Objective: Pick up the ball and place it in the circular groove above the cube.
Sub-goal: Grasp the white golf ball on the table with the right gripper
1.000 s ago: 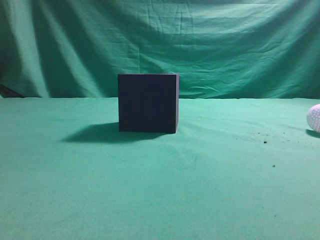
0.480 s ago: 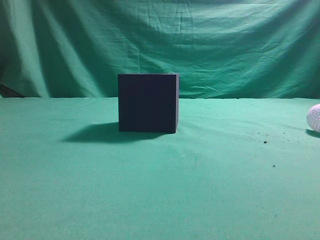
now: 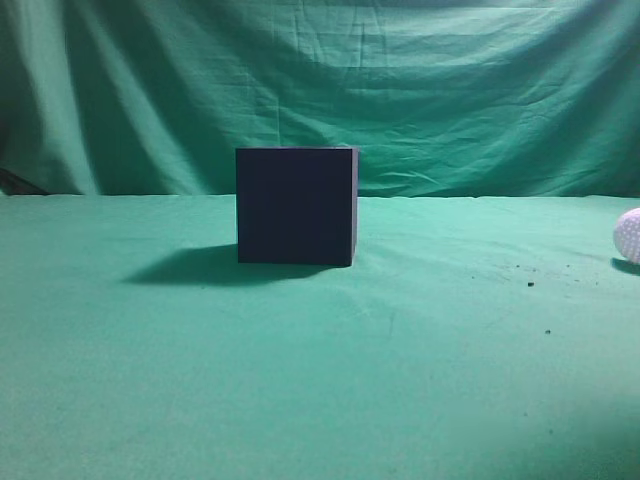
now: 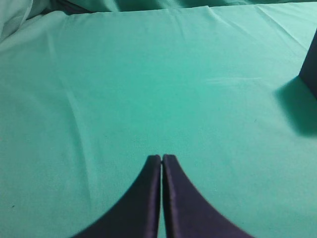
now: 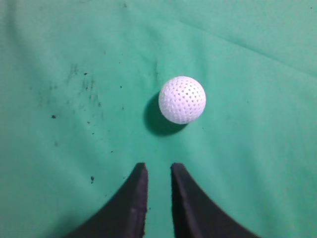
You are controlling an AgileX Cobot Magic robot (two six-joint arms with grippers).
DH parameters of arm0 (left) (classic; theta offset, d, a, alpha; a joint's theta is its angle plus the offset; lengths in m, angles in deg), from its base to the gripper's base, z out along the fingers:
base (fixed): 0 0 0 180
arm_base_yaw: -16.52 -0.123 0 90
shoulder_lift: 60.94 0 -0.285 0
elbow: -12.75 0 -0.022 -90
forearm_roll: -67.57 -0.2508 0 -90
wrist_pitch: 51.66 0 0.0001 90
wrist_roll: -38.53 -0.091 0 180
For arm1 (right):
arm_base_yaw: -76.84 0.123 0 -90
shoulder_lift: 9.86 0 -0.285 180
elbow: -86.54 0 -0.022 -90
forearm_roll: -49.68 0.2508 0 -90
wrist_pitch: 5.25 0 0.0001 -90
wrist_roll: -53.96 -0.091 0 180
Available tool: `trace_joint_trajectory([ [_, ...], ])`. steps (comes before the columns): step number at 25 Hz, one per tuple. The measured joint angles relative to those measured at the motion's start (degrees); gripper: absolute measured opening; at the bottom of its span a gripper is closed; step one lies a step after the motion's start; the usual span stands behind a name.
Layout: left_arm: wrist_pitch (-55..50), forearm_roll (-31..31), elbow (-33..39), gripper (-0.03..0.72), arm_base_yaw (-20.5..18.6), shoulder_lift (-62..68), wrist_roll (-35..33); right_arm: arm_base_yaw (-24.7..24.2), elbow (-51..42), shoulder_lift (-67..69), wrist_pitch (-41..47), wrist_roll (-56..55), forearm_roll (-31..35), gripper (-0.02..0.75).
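Next, I close my right gripper around the middle of the white dimpled ball [image 3: 629, 237] [image 5: 182, 100], one finger on each side, to carry it to the cube.
The white dimpled ball [image 3: 628, 236] lies on the green cloth at the far right edge of the exterior view, cut off by the frame. It also shows in the right wrist view [image 5: 182, 99], whole. My right gripper [image 5: 158, 167] hovers just short of it, with its jaws a narrow gap apart and empty. The dark cube [image 3: 296, 206] stands mid-table; its top face and any groove are hidden from here. Its corner shows at the right edge of the left wrist view [image 4: 311, 64]. My left gripper [image 4: 162, 157] is shut and empty over bare cloth. Neither gripper shows in the exterior view.
A green cloth [image 3: 400, 350] covers the table and hangs as a backdrop [image 3: 450, 90]. Small dark specks [image 5: 74, 89] dot the cloth left of the ball. The cube casts a shadow [image 3: 185, 268] to its left.
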Motion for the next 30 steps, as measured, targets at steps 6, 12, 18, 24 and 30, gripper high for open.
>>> trace_joint_trajectory([
  [6, 0.00, 0.00, 0.00, 0.000, 0.00, 0.00, 0.00, 0.00, 0.64, 9.50, -6.44, -0.60, -0.59, 0.532],
  [12, 0.00, 0.00, 0.00, 0.000, 0.00, 0.00, 0.00, 0.00, 1.60, 15.75, -11.76, -5.53, -0.93, 0.627],
  [18, 0.00, 0.00, 0.00, 0.000, 0.00, 0.00, 0.00, 0.00, 4.16, 20.93, -13.42, -6.30, -2.00, 0.576],
  [24, 0.00, 0.00, 0.00, 0.000, 0.00, 0.00, 0.00, 0.00, 5.39, 23.44, -13.65, -6.53, -2.92, 0.441],
  [30, 0.00, 0.00, 0.00, 0.000, 0.00, 0.00, 0.00, 0.00, 7.23, 23.44, -11.59, -6.57, -3.17, 0.311],
])
